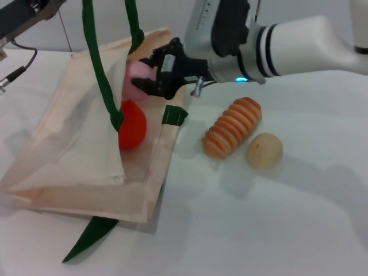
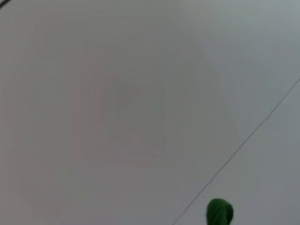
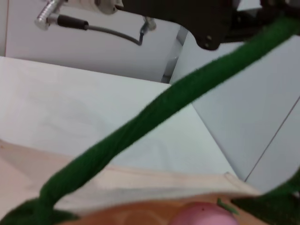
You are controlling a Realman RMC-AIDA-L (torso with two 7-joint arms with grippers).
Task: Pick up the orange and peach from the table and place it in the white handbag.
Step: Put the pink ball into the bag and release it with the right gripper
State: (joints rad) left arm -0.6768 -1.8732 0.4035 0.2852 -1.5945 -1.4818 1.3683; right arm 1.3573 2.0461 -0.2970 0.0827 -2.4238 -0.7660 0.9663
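Note:
Next, my right gripper releases the peach deep in the white handbag's opening (image 1: 121, 80), just past the red item.
The white handbag (image 1: 75, 155) lies flat on the table at the left, mouth facing right. Its green strap handles (image 1: 95, 63) are pulled straight up. In the right wrist view the left gripper (image 3: 220, 21) is at the top, shut on a strap (image 3: 140, 126). The red item (image 1: 132, 131) rests inside the bag's mouth. My right gripper (image 1: 145, 75) is at the far end of the mouth, shut on the pink peach (image 1: 135, 71), just above the bag's lower panel. The peach's top (image 3: 201, 216) also shows in the right wrist view.
A ridged orange-and-cream striped item (image 1: 233, 127) and a tan ball (image 1: 264, 150) lie on the table right of the bag. A loose green strap end (image 1: 92, 237) trails off the bag's near edge. A cable hangs from the left arm at the far left.

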